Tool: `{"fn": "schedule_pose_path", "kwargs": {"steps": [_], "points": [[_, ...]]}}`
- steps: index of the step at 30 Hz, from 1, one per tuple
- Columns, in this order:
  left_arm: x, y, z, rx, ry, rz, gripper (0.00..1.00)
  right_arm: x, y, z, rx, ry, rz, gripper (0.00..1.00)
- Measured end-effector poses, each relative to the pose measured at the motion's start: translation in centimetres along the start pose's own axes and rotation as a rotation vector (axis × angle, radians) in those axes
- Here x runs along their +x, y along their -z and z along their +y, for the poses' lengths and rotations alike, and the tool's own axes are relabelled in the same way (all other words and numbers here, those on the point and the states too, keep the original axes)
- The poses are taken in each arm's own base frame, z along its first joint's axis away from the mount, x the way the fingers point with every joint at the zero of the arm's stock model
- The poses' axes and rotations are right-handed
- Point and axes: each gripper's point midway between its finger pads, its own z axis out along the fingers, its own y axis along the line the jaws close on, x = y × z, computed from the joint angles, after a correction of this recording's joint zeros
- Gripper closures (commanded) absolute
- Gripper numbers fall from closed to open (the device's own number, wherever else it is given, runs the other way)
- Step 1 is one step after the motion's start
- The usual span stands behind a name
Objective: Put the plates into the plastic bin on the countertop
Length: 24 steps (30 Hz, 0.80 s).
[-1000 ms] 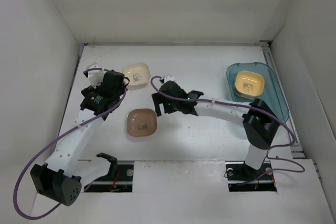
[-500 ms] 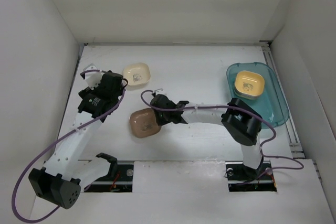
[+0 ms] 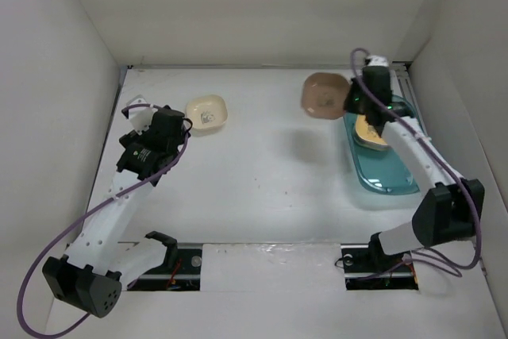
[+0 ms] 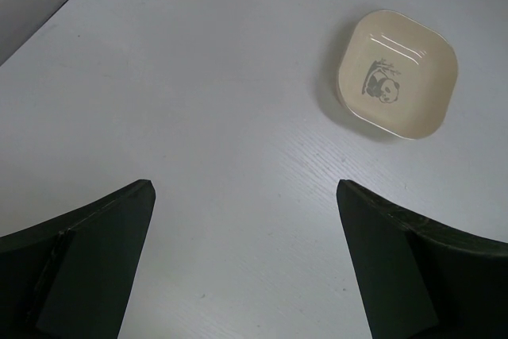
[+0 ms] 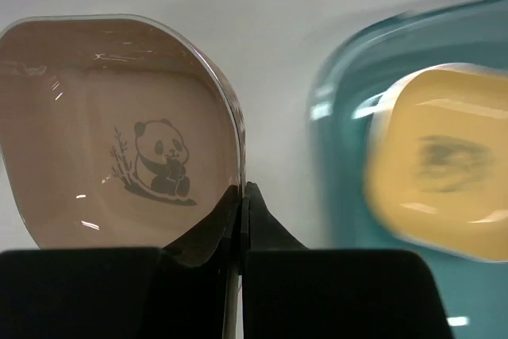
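Note:
The cream plate's near rim corner (image 3: 194, 127) (image 4: 342, 98) is the one closest to my left gripper, which should go there next and close on it.
My right gripper (image 3: 347, 102) (image 5: 243, 196) is shut on the rim of a brown plate (image 3: 323, 95) (image 5: 119, 132) with a panda print, held in the air just left of the teal plastic bin (image 3: 389, 172) (image 5: 341, 156). A yellow-orange plate (image 3: 370, 131) (image 5: 444, 172) lies in the bin, partly behind my right arm in the top view. A cream plate (image 3: 207, 112) (image 4: 397, 73) with a panda print rests on the white countertop (image 3: 262, 172) at the back left. My left gripper (image 3: 169, 134) (image 4: 246, 228) hovers open over bare countertop, a little short of the cream plate.
White walls enclose the countertop on three sides. A rail runs along the right edge beside the bin. Purple cables loop off both arms. The arm bases (image 3: 175, 256) sit at the near edge.
My right gripper shut on the brown plate at the table's middle, lifted it and carried it right and back, to beside the bin. The left arm barely moved.

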Motion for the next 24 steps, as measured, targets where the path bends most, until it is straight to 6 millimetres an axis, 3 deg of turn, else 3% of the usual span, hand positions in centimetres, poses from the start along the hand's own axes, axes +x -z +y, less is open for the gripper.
{"fn": "schedule_pose_path", "kwargs": {"steps": [2,5,10,15,17,18,21,22,24], "points": [[0.0,0.0,-0.3,0.013,-0.003,0.005,0.0,-4.5,1.4,-5.8,0.094,-0.03,-0.089,1.0],[0.2,0.1,-0.7,0.034,-0.01,0.015,0.0,-7.5,3.1,-12.2,0.201,-0.047,-0.152,1.0],[0.4,0.2,-1.2,0.064,-0.023,0.032,0.0,-6.6,4.4,-19.2,0.321,-0.084,-0.106,1.0],[0.4,0.1,-1.8,0.09,-0.034,0.034,0.0,-5.2,4.5,-22.4,0.374,-0.122,-0.066,1.0],[0.5,0.0,-1.9,0.092,-0.041,0.039,0.0,-4.2,4.3,-22.7,0.386,-0.127,-0.041,0.88],[0.7,-0.2,-2.0,0.091,-0.046,0.044,0.0,-3.8,4.2,-22.8,0.394,-0.131,-0.032,0.65],[1.2,-0.5,-2.3,0.092,-0.059,0.061,0.0,-3.3,4.1,-22.8,0.398,-0.147,-0.022,0.25],[1.3,-0.5,-2.4,0.093,-0.062,0.065,0.0,-3.4,4.0,-22.7,0.393,-0.153,-0.025,0.0],[1.4,-0.5,-2.5,0.099,-0.064,0.073,0.0,-3.7,3.9,-22.0,0.375,-0.147,-0.036,0.0]]}}
